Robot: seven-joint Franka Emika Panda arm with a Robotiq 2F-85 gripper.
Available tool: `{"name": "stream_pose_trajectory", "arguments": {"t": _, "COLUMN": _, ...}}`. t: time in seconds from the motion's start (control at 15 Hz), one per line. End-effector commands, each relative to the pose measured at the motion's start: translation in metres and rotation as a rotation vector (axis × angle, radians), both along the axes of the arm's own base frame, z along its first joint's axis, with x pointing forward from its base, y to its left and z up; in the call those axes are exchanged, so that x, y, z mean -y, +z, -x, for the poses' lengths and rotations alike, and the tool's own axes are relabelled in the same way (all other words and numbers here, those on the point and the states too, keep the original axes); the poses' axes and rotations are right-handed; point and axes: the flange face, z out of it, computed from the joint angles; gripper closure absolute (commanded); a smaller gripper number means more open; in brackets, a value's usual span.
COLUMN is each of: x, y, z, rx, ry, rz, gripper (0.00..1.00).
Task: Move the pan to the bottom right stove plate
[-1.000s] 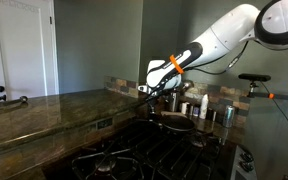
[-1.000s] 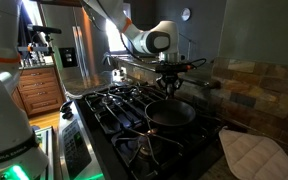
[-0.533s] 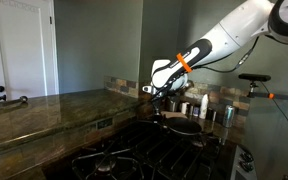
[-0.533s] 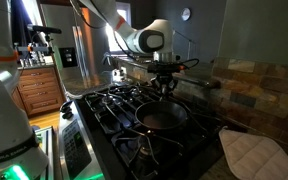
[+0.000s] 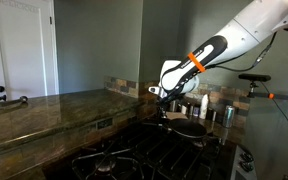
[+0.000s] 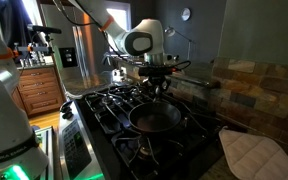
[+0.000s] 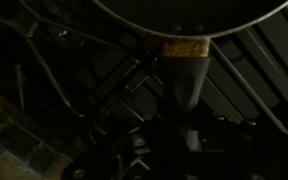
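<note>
My gripper is holding the pan and will let go of it on the black stove grate (image 5: 205, 132), at a spot just in front of the steel canisters.
The pan (image 6: 156, 118) is small, round and dark. It hangs just above the black stove grates, over the middle of the stove. It also shows in an exterior view (image 5: 181, 125). My gripper (image 6: 162, 88) is above the pan's far rim, shut on its upright handle. In the wrist view the pan's rim (image 7: 189, 12) fills the top and its handle (image 7: 184, 75) runs down into my dark jaws (image 7: 182, 128). The bottom right stove plate (image 6: 112, 128) looks to be the bare black grate on the near front side, left of the pan.
Small steel canisters (image 5: 210, 112) and a white bottle (image 5: 203, 103) stand by the tiled backsplash behind the stove. A pale quilted cloth (image 6: 249, 155) lies on the counter beside the stove. A stone counter (image 5: 44, 108) runs alongside.
My gripper has carried the pan sideways across the stove, away from the backsplash side and toward the front grates. The pan stays level in the grip.
</note>
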Motion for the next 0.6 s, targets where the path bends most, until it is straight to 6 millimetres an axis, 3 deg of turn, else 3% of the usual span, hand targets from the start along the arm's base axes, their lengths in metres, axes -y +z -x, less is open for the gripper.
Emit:
{"name": "stream_pose_trajectory", "arguments": {"t": 0.0, "x": 0.005, "y": 0.008, "z": 0.025, "rx": 0.041, "ry": 0.064, "rz": -0.039, "gripper": 0.92}}
{"name": "stream_pose_trajectory", "arguments": {"t": 0.53, "x": 0.020, "y": 0.012, "z": 0.036, "rx": 0.023, "ry": 0.155, "rz": -0.047, "gripper": 0.92}}
